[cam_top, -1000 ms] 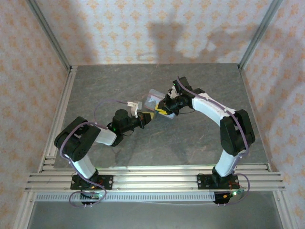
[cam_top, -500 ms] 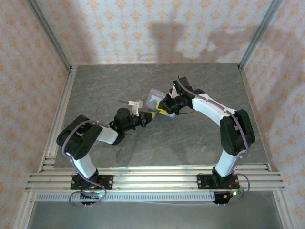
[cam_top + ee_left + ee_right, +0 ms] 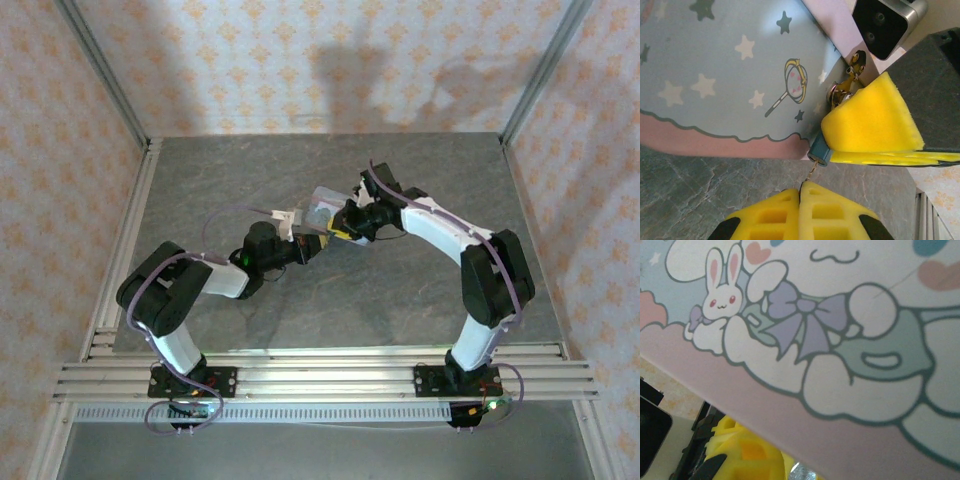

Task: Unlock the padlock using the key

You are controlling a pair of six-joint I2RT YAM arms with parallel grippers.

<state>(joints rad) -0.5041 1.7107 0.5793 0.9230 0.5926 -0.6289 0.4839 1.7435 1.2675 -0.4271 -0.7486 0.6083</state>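
Observation:
The key is pinched by my left gripper at its outer end, away from the padlock, so I will open that gripper, back off and take the key close under the padlock (image 3: 813, 167).
The tiny bluish-black padlock (image 3: 820, 150) pokes out from the yellow pads (image 3: 867, 125) of my right gripper (image 3: 345, 232), which is shut on it beside the tin's gold clasp (image 3: 849, 82). A thin metal key (image 3: 811, 171) runs from the padlock's bottom face down into my left gripper (image 3: 801, 188), whose pads are pressed together on it. In the top view the left gripper (image 3: 312, 244) meets the right one at mid-table. The padlock's shackle is hidden behind the right pad.
A pale blue cartoon-printed tin (image 3: 730, 80) lies against both grippers, and its bunny lid (image 3: 805, 330) sits close to the right wrist camera. A yellow pad (image 3: 735, 452) shows under the tin's edge. Grey stone tabletop (image 3: 400, 300) lies all round, with aluminium rails (image 3: 320, 375) at the near edge.
The left arm has crept slightly toward the right gripper, with its elbow shifting. The right arm and the tin have barely moved.

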